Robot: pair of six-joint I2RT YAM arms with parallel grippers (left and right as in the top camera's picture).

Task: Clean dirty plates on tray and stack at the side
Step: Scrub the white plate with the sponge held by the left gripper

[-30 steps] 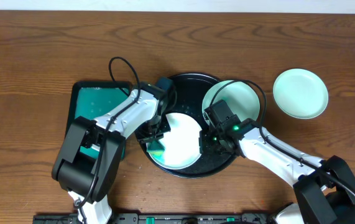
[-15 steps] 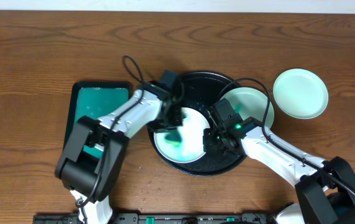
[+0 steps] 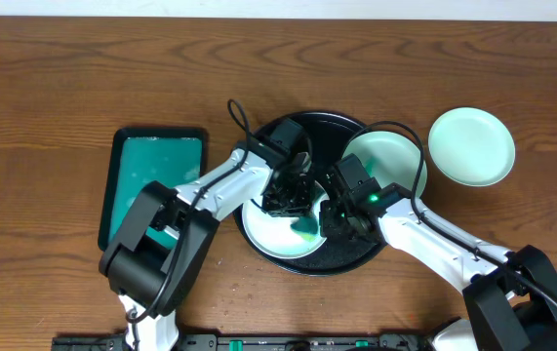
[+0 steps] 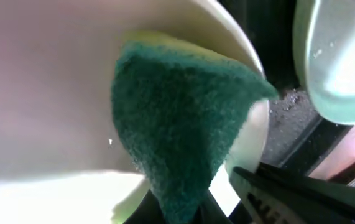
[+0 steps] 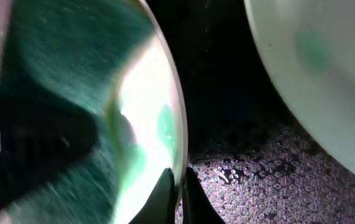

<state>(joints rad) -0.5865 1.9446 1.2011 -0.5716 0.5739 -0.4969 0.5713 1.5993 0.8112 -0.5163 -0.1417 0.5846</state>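
Note:
Next, the left gripper releases the green sponge in the near half of the green rectangular tray (image 3: 162, 208).
A white plate (image 3: 276, 234) lies on the round black tray (image 3: 356, 255). My left gripper (image 3: 298, 203) is shut on a green sponge (image 4: 183, 118) and presses it on the plate's right part; the sponge shows in the overhead view (image 3: 305, 224). My right gripper (image 5: 178, 186) is shut on the white plate's right rim (image 5: 176, 124). A mint-green plate (image 3: 385, 156) with a faint green smear (image 5: 314, 46) sits at the tray's right. Another mint-green plate (image 3: 470, 146) lies on the table to the right.
A green rectangular tray (image 3: 151, 185) lies left of the black tray. The black tray's floor (image 5: 276, 174) is wet with droplets. Cables loop over both arms above the tray.
My left gripper has swept the sponge from the plate's left side across to its right side. The black tray and plates shifted slightly right. My right gripper kept its hold on the rim.

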